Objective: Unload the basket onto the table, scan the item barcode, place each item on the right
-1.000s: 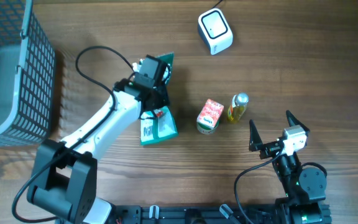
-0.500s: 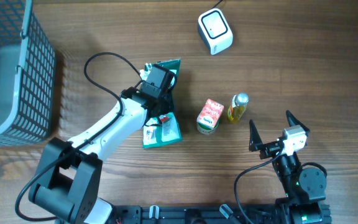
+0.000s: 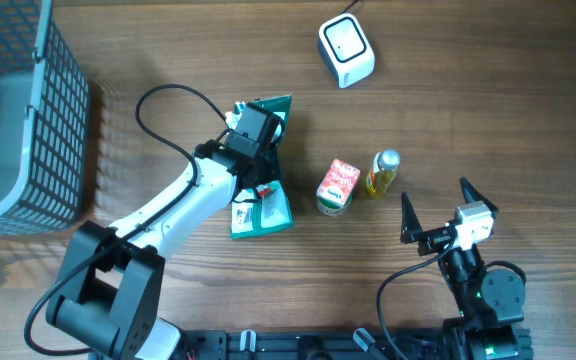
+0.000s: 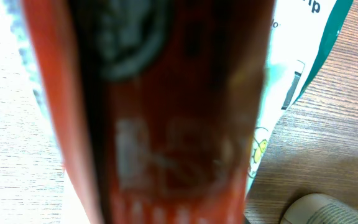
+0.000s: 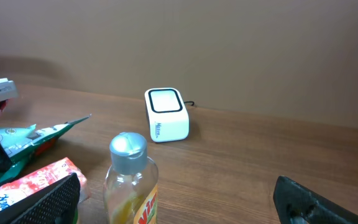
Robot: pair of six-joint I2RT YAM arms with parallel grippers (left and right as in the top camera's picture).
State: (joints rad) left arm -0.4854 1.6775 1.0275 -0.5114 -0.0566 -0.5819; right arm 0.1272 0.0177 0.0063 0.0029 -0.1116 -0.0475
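The robot's left gripper will release the green and white packet between the mesh basket and the red and white carton (image 3: 236,172).
A green and white packet (image 3: 264,212) with red print is held off the table's left centre, with my left gripper (image 3: 256,132) shut on its upper part; its green tip points toward the scanner. In the left wrist view the packet (image 4: 166,112) is a red blur filling the frame and hiding the fingers, with white and green print at its right. The white scanner (image 3: 346,50) stands at the far middle, a good way from the packet, and shows in the right wrist view too (image 5: 166,116). My right gripper (image 3: 436,214) hangs open near the front right, holding nothing.
A red and white carton (image 3: 337,186) and a small bottle of yellow oil (image 3: 383,172) stand side by side between the arms. The bottle (image 5: 131,180) is just ahead of my right gripper (image 5: 176,208). A dark mesh basket (image 3: 38,120) fills the far left.
My left gripper has carried the packet a little to the right and turned it, then stopped. The right arm has not moved.
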